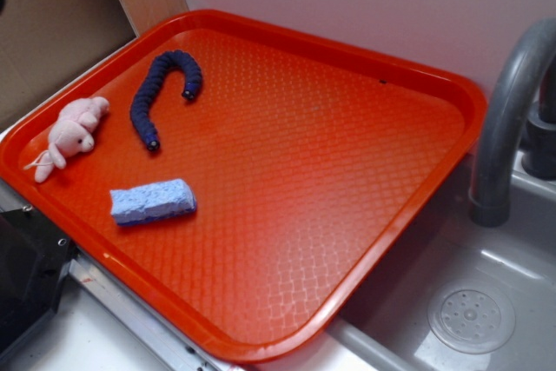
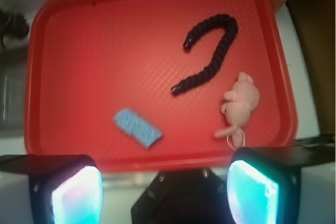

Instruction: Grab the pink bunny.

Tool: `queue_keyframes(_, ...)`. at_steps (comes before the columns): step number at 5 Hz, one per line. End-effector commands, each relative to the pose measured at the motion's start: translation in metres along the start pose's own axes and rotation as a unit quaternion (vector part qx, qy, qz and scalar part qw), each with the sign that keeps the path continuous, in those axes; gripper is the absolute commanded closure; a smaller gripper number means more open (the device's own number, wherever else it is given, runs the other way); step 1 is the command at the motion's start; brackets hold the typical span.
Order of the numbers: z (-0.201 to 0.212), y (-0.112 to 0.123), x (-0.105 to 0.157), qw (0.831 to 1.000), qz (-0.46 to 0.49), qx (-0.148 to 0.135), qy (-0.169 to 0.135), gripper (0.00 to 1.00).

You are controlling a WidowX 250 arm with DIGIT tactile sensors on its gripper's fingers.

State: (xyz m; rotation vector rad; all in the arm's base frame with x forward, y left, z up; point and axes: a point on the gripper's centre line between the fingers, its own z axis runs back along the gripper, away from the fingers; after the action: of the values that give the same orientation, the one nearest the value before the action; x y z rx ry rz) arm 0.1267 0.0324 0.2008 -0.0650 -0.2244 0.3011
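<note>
The spot for my grip is the pink bunny's body (image 1: 82, 114) (image 2: 247, 96), between its head and its feet. Next, I close my gripper there.
The pink bunny (image 1: 71, 135) lies on the orange tray (image 1: 347, 171) near its left edge. In the wrist view the bunny (image 2: 240, 103) is at the right side of the tray (image 2: 94, 66), above my right fingertip. My gripper (image 2: 164, 190) is open and empty, high above the tray's near rim, its glowing fingertips (image 2: 251, 192) wide apart. The gripper does not show in the exterior view.
A dark blue piece of rope (image 1: 161, 89) curls beside the bunny, also in the wrist view (image 2: 210, 51). A light blue sponge (image 1: 153, 201) lies near the tray's front, seen too in the wrist view (image 2: 137, 127). A grey tap (image 1: 508, 119) and sink (image 1: 473, 319) are right of the tray.
</note>
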Motion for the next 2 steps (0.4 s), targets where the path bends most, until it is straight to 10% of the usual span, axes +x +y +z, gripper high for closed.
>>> queue_keyframes(1,-0.051,0.052,0.021,0.996,0.067,0.064,-0.008,0.00)
queue_keyframes(2,-0.066,0.058,0.020,0.992,0.065,0.101,-0.025,0.00)
